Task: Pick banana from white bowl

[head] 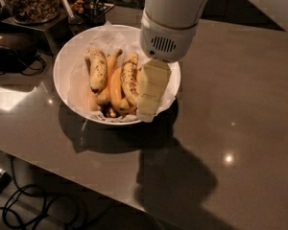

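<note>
The middle of the pale yellow speckled banana point(130, 75) that lies nearest to my gripper in the white bowl will be gripped by it.
The white bowl point(67, 66) with crumpled paper lining stands on the brown table at the upper left of centre. Several bananas lie in it. Two pale yellow speckled ones point(97, 70) point(129, 78) flank a smooth orange-yellow one point(116, 87). The darker golden-brown banana point(105, 94) lies between the left speckled one and the orange one, its thin stem pointing to the back. My gripper point(146, 113) hangs from the white arm over the bowl's right side, just right of the bananas, its tip near the front right rim. It hides part of the bowl's right side.
A glass jar of nuts point(31, 1) on a dark stand point(43, 28) sits behind the bowl at the top left. A black device with cables point(12, 56) lies left of the bowl. The table's front edge point(86, 183) runs diagonally, with cables point(33, 207) on the floor below.
</note>
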Robot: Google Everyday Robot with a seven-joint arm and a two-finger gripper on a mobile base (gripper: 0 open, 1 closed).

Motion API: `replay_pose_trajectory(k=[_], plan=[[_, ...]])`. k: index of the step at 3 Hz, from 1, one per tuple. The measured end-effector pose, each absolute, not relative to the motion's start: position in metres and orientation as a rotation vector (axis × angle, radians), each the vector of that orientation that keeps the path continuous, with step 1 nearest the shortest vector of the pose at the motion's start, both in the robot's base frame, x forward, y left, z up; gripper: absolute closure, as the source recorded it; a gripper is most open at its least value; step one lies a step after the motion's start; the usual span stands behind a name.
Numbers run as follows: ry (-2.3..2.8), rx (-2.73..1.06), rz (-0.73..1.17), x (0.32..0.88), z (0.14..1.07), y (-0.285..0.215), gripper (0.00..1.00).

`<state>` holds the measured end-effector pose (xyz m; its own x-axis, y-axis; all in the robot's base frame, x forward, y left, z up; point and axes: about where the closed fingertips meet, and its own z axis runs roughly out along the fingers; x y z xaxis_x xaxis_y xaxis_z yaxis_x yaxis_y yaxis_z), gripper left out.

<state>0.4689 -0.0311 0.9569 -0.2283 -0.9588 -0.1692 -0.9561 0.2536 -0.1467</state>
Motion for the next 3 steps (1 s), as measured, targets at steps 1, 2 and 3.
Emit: replay_pose_trajectory(k=[1,2,3], plan=[[2.348,-1.675,0.016,0.481,0.961,-0.019,0.0],[2.421,-1.556,0.024,0.49,0.963,-0.013,0.01],[2.479,-1.482,0.051,0.496,0.962,-0.008,0.14]])
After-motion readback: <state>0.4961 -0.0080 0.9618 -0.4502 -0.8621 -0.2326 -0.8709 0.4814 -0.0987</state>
